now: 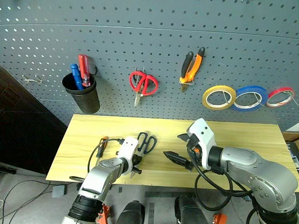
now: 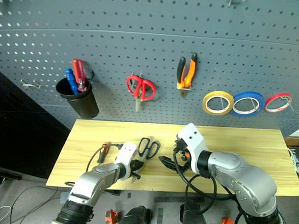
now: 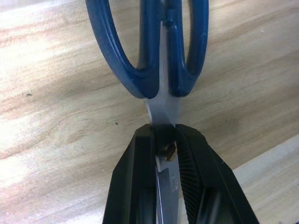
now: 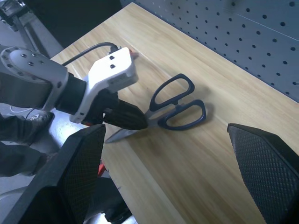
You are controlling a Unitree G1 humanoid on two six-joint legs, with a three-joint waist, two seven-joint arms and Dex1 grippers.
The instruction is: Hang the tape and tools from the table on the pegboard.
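Next, my left gripper releases the dark blue-handled scissors in front of the red-handled scissors (image 1: 143, 90), on the same pegboard hooks.
The dark blue-handled scissors (image 1: 147, 141) lie flat on the pale wood table (image 1: 247, 140), handles toward the pegboard (image 1: 152, 38). My left gripper (image 3: 164, 140) is shut on the blades at the pivot screw, as the right wrist view also shows for the left gripper (image 4: 135, 119). My right gripper (image 1: 175, 148) hovers open above the table, right of the scissors and holding nothing. The orange-and-black screwdriver (image 1: 102, 146) lies on the table to the left of my left arm. The orange-and-black pliers (image 1: 192, 67) and the yellow tape (image 1: 219, 97) hang on the pegboard.
On the pegboard hang a black cup (image 1: 83, 94) with a blue and a red screwdriver, red-handled scissors (image 1: 142, 83), a blue tape ring (image 1: 249, 98) and a red tape ring (image 1: 280, 97). An empty hook (image 1: 31, 80) sits at far left.
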